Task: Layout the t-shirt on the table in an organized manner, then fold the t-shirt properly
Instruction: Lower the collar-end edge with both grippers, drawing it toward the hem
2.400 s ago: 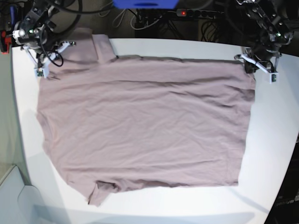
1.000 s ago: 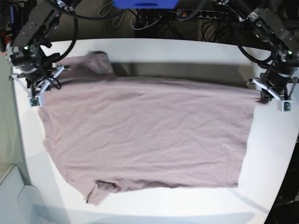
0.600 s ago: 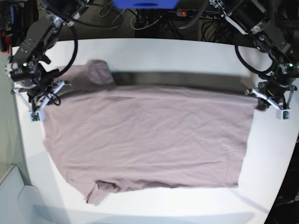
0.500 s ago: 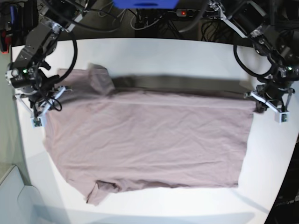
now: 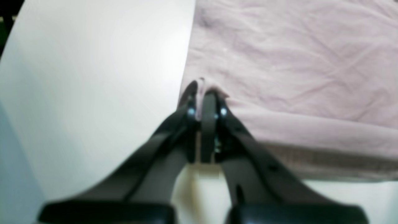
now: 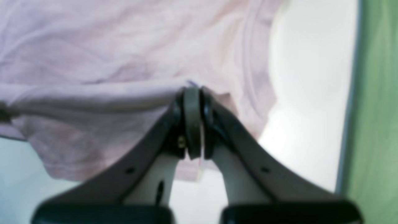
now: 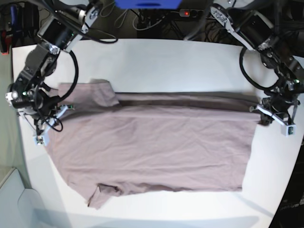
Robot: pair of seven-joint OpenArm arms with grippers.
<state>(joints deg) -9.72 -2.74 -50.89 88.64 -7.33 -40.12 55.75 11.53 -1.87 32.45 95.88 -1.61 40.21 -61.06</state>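
Note:
Next, my left gripper lets go of the t-shirt's corner on the t-shirt's body (image 7: 252,126) (image 5: 200,76) next to its side edge, just short of the hem.
The dusty mauve t-shirt (image 7: 152,147) lies spread on the white table (image 7: 180,61). Its far edge is raised and drawn over its body, throwing a dark shadow band along the fold. My left gripper (image 7: 262,114) is shut on the shirt's corner at the base view's right; in the left wrist view the gripper (image 5: 202,90) pinches cloth of the t-shirt (image 5: 295,62) between its tips. My right gripper (image 7: 53,118) is shut on the corner at the base view's left, near a sleeve (image 7: 102,92). In the right wrist view the gripper (image 6: 192,91) holds the t-shirt (image 6: 124,46).
A power strip with a red light (image 7: 186,13), cables and a blue object (image 7: 147,4) lie beyond the table's far edge. A pale grey bin (image 7: 14,199) stands at the near left. The table's edge curves in at the right. A green surface (image 6: 373,109) borders the table.
Both grippers have moved toward the near side, pulling the shirt's far edge over its body. More bare table shows behind the shirt.

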